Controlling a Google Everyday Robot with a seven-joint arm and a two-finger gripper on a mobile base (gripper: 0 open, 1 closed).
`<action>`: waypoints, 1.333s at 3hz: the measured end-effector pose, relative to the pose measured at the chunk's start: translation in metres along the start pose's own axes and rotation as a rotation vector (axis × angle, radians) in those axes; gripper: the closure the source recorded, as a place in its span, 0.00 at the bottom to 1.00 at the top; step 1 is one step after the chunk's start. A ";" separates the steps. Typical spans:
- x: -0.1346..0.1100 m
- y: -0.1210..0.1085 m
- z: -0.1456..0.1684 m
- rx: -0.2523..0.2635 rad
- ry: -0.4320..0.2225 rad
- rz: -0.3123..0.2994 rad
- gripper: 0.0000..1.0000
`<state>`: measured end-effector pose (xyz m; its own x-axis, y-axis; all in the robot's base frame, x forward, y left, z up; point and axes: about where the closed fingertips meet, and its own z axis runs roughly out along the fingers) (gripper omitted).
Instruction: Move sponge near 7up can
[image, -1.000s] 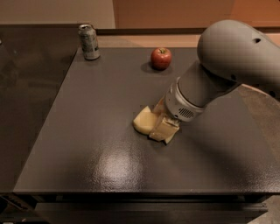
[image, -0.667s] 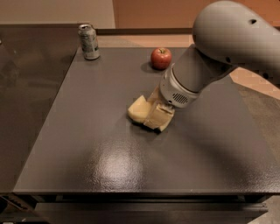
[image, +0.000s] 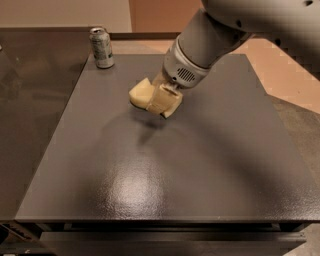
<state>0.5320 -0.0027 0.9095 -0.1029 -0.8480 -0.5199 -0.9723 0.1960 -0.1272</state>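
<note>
My gripper is going to let go of the sponge, now lifted above the table, on the dark grey table (image: 122, 72) close in front of the 7up can.
The pale yellow sponge (image: 140, 93) is held in my gripper (image: 161, 100), lifted above the dark grey table (image: 150, 170) with its shadow below. The beige fingers (image: 159, 101) are shut on the sponge's right part. The 7up can (image: 102, 47), silvery with greenish markings, stands upright at the table's back left corner, up and to the left of the sponge. My grey arm (image: 210, 40) comes in from the upper right.
A darker surface (image: 30, 100) adjoins the table on the left. Tan floor (image: 290, 75) lies to the right beyond the table's edge. The red apple seen earlier is hidden behind my arm.
My gripper has lifted the sponge off the table and carried it back and left toward the can. The arm now covers the apple.
</note>
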 end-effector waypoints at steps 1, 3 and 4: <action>-0.022 -0.028 0.012 0.033 -0.011 0.004 1.00; -0.047 -0.098 0.047 0.070 -0.008 0.046 1.00; -0.058 -0.120 0.067 0.069 -0.018 0.049 1.00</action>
<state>0.6684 0.0560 0.8980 -0.1454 -0.8280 -0.5416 -0.9493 0.2710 -0.1594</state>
